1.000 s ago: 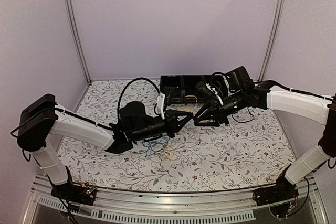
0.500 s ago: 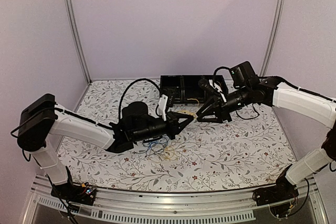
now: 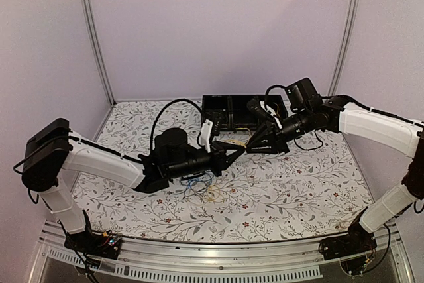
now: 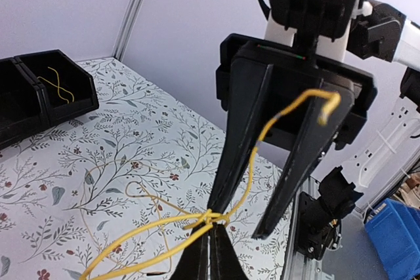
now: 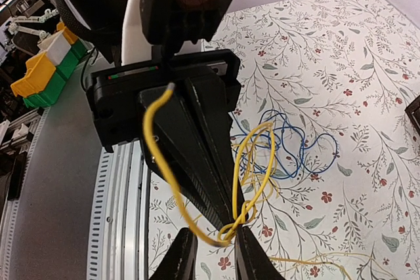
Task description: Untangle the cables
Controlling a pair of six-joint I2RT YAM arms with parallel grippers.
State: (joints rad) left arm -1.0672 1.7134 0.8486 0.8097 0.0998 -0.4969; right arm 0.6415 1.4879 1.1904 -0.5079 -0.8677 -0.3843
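Observation:
My right gripper should hold the knot in the yellow cable, since my left gripper pinches it shut, while my left gripper takes the strand of cable (image 4: 195, 235) beside it.
Above the table's middle my left gripper (image 3: 237, 148) and right gripper (image 3: 250, 145) meet tip to tip. In the left wrist view the left gripper (image 4: 211, 244) is shut on a knot (image 4: 210, 215) in the yellow cable. From the knot one strand rises between the spread fingers of the right gripper, and yellow loops stick out in the air above the table. In the right wrist view the right gripper (image 5: 215, 235) is open, with the knot (image 5: 241, 216) against its right finger (image 5: 252, 257). A blue cable (image 5: 308, 155) lies looped on the table under the yellow loops, and is seen from above as a blue cable (image 3: 195, 183).
A row of black bins (image 3: 228, 107) stands at the back of the table; one bin (image 4: 46, 90) holds a short yellow cable piece (image 4: 56, 86). A pale loop (image 3: 212, 193) lies by the blue cable. The left arm's thick black cable (image 3: 165, 107) arches above it.
The right arm's wrist has risen and drawn back toward the bins. Both gripper tips stay together at the yellow knot. The left arm has barely moved.

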